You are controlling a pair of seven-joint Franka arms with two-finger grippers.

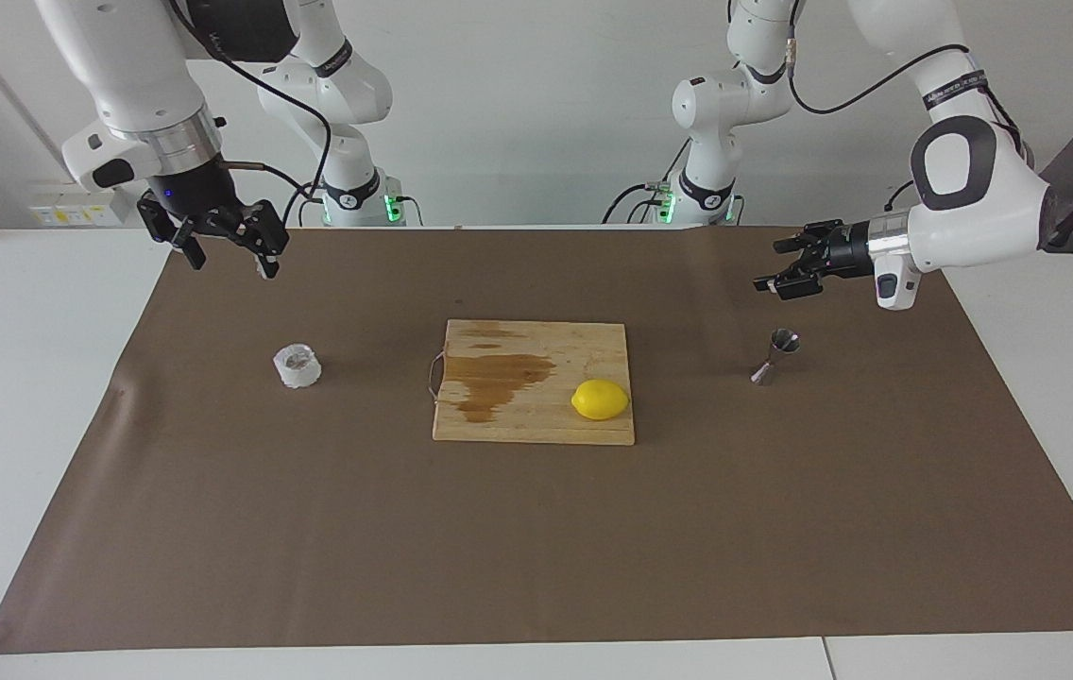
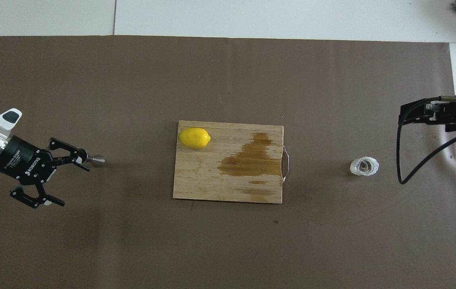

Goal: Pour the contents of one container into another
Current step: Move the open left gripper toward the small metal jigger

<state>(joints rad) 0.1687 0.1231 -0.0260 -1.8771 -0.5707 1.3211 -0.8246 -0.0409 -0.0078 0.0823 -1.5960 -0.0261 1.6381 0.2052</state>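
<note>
The upper half of the steel jigger [image 2: 84,156], just below the jigger's open rim, will be gripped by my left gripper.
The whitish-clear ribbed cup [image 1: 297,366] stands upright on the brown mat toward the right arm's end; it also shows in the overhead view [image 2: 364,166]. The steel jigger [image 1: 775,357] stands upright on the mat toward the left arm's end, and also shows in the overhead view [image 2: 96,160]. My right gripper [image 1: 229,250] is open and empty, raised over the mat near the cup, apart from it; it also shows in the overhead view [image 2: 416,114]. My left gripper [image 1: 775,264] is open and empty, raised over the mat beside the jigger, not touching it; it also shows in the overhead view [image 2: 71,182].
A wooden cutting board [image 1: 536,430] with a dark wet stain lies mid-mat between cup and jigger. A yellow lemon [image 1: 600,399] rests on the board's corner toward the jigger. The brown mat [image 1: 536,548] covers most of the white table.
</note>
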